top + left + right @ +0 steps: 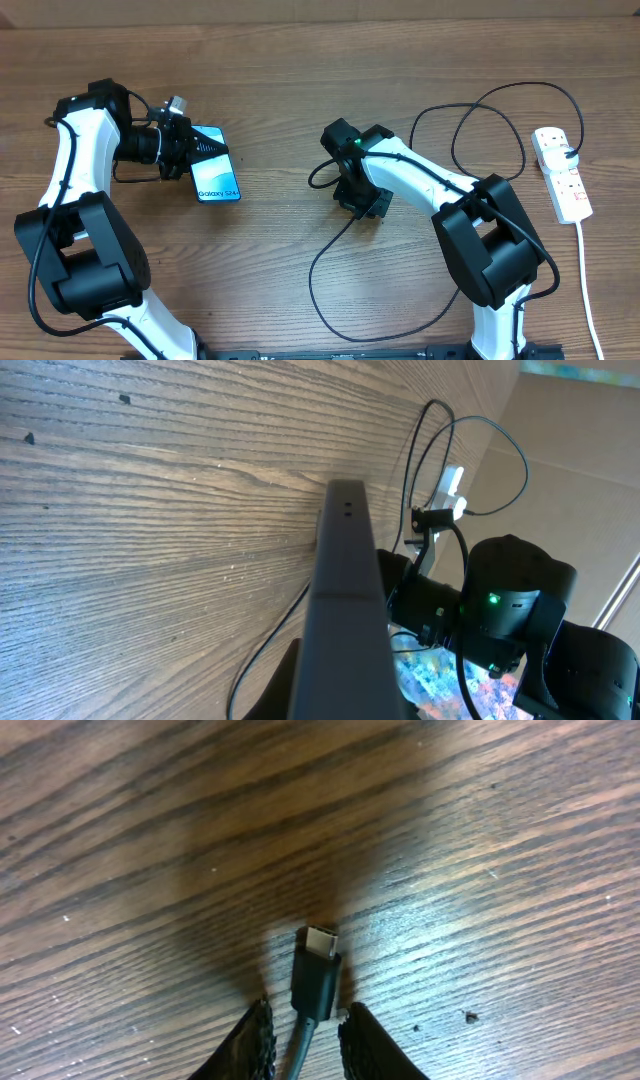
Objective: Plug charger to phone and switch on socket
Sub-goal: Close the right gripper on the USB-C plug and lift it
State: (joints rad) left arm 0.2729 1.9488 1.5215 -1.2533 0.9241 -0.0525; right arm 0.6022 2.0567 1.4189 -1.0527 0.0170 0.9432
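Observation:
My right gripper needs to close and grip the connector's black body (315, 982), leaving the metal tip free, before plugging in the phone, as its fingers are on either side of the connector's rear end by the thin cable.
The phone (217, 172) has a light blue screen and lies tilted at the left, with my left gripper (192, 152) shut on its upper end. In the left wrist view the phone (345, 600) shows edge-on as a dark slab. The charger cable (312, 272) loops across the table to its black plug (570, 153), which sits in the white socket (562, 172) at the far right. The charger's connector tip (318, 970) lies on the wood. My right gripper (305, 1012) stands narrowly open around it, with a small gap on each side. That gripper (362, 208) is mid-table.
The socket's white lead (590, 290) runs down the right edge toward the front. Cable loops (500, 105) lie between the right arm and the socket. Bare wood separates the phone from the right gripper. The socket (450, 495) appears far off in the left wrist view.

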